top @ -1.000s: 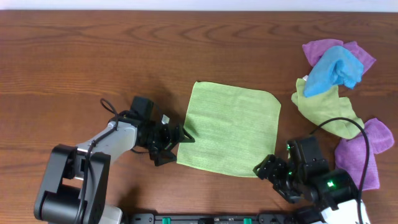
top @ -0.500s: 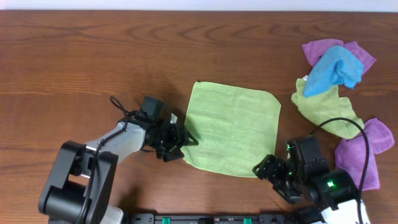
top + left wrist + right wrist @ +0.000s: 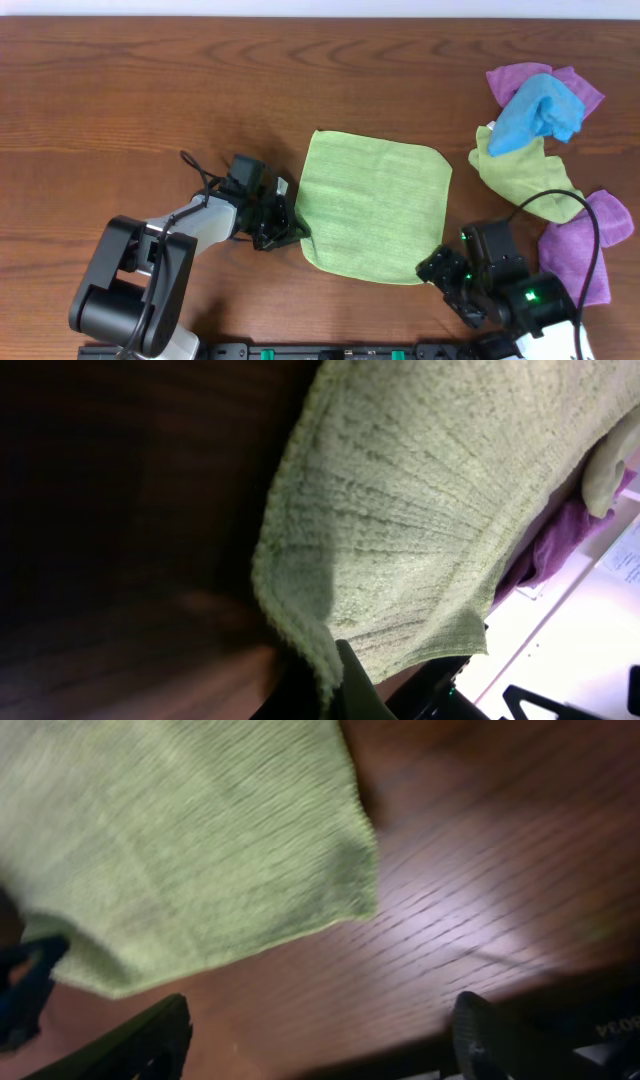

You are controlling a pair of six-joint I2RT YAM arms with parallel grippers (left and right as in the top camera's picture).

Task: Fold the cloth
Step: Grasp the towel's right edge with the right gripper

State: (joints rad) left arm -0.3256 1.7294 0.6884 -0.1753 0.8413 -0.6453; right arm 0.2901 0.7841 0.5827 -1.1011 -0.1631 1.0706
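My right gripper will grab the near edge (image 3: 419, 283) (image 3: 338, 922) of the flat light green cloth, next to its near corner toward the heap of cloths.
A light green cloth (image 3: 375, 208) lies flat on the wooden table, near its front middle. My left gripper (image 3: 293, 232) is shut on the cloth's near left corner; in the left wrist view the cloth (image 3: 400, 510) bunches between the jaws at the bottom edge of the picture. My right gripper (image 3: 440, 272) stands open just off the cloth's near right corner, low over the wood. The right wrist view shows that corner of the cloth (image 3: 190, 850) ahead of the gripper (image 3: 320, 1030), with only bare wood between the two fingers.
A heap of other cloths lies at the right: purple (image 3: 525, 78), blue (image 3: 540, 112), light green (image 3: 520, 172) and purple (image 3: 580, 245). The heap lies close beside the right arm. The table's front edge runs just below both arms.
My left gripper slid right onto the cloth's near left corner and shut on it, pulling that corner in a little. The right gripper edged slightly toward the near right corner.
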